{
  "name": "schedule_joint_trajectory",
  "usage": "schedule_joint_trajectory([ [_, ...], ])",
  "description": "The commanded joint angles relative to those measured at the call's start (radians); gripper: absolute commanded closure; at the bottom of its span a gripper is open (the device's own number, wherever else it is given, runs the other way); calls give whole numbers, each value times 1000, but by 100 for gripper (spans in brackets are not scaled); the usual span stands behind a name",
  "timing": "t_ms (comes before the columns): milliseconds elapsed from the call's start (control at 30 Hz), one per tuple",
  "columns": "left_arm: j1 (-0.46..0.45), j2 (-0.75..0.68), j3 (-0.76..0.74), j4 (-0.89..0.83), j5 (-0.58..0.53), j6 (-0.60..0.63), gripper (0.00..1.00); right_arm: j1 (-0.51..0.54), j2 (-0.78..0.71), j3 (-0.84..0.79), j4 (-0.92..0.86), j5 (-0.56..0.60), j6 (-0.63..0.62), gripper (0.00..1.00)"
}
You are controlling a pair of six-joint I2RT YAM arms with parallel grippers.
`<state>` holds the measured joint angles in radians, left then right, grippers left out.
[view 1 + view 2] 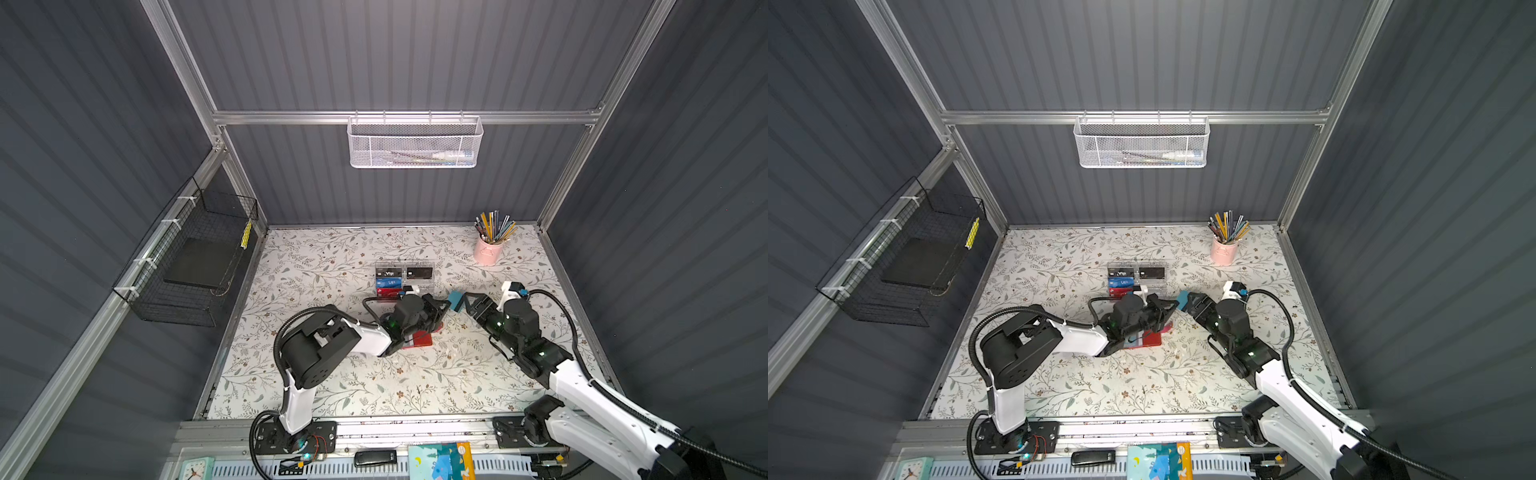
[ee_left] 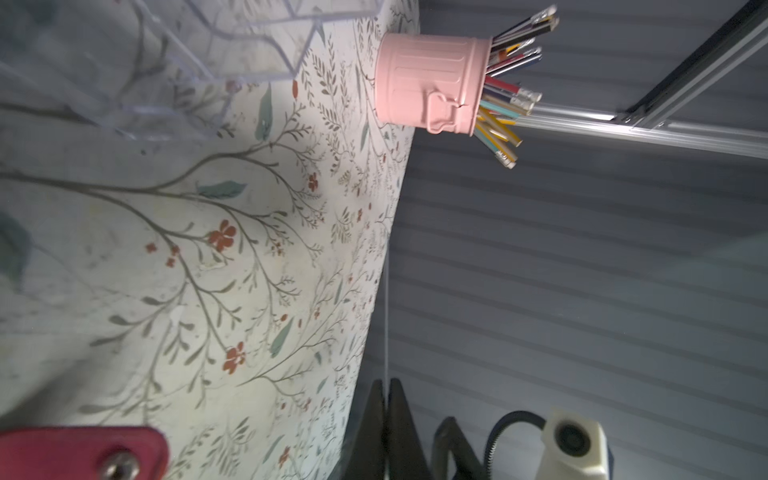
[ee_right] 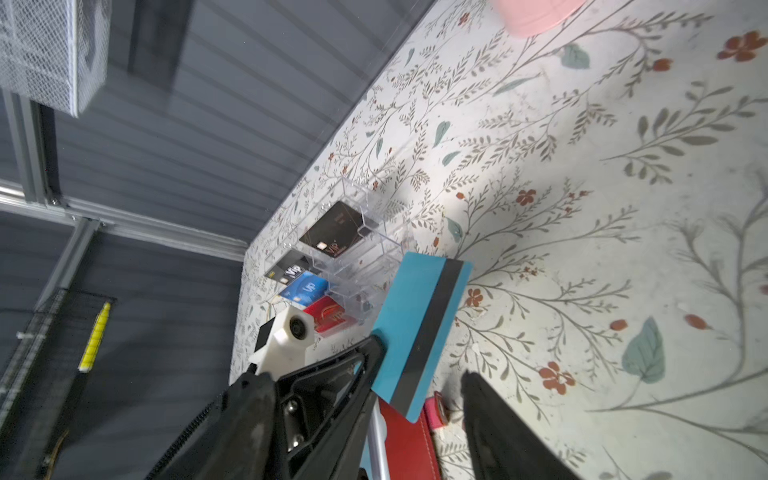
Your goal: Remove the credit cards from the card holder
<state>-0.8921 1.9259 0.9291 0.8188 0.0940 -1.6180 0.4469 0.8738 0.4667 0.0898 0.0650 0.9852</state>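
Observation:
I can see my left gripper holds the teal card slanted near its corner, so my right gripper will take the striped side (image 3: 436, 324) before my left gripper regrips it square.
The red card holder (image 1: 420, 341) lies on the floral table, mostly under my left wrist; its pink strap tab (image 2: 83, 453) shows in the left wrist view. One teal credit card (image 1: 456, 300) with a dark stripe is held in the air above the table, just right of the holder. My left gripper (image 1: 445, 306) is shut on the card's near edge, and the card appears edge-on as a thin line from its jaws (image 2: 387, 384). My right gripper (image 3: 370, 376) stands open around the card (image 3: 419, 328), its fingers clear of it. A teal strip (image 1: 1133, 338) shows inside the holder.
A clear acrylic rack (image 1: 422, 286) with black, blue and red VIP cards stands just behind the grippers. A pink pencil cup (image 1: 488, 249) is at the back right. A black wire basket (image 1: 195, 257) hangs on the left wall, a white mesh basket (image 1: 413, 143) on the back wall.

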Motion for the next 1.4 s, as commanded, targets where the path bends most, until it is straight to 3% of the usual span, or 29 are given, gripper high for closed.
schedule_joint_trajectory([
  [0, 72, -60, 108, -195, 257, 169, 100, -72, 9, 90, -153, -108, -146, 19],
  [67, 105, -58, 148, -265, 386, 246, 100, -115, 29, 126, -189, -181, -179, 14],
  [233, 146, -74, 169, -307, 545, 371, 100, -144, 30, 97, -91, -260, -112, 5],
  [367, 145, -93, 216, -365, 629, 460, 100, -146, 65, 62, 47, -323, -31, 5],
  [500, 146, -122, 214, -400, 631, 509, 100, -146, 98, 40, 125, -342, 30, 13],
  [933, 148, -100, 149, -207, 620, 375, 100, -171, 96, -43, 259, -345, 109, 36],
  [1167, 150, 18, 71, 171, 554, 60, 100, -183, 129, -74, 382, -371, 158, 50],
  [1367, 150, 47, 69, 209, 543, 10, 100, -201, 129, -74, 393, -379, 162, 58],
])
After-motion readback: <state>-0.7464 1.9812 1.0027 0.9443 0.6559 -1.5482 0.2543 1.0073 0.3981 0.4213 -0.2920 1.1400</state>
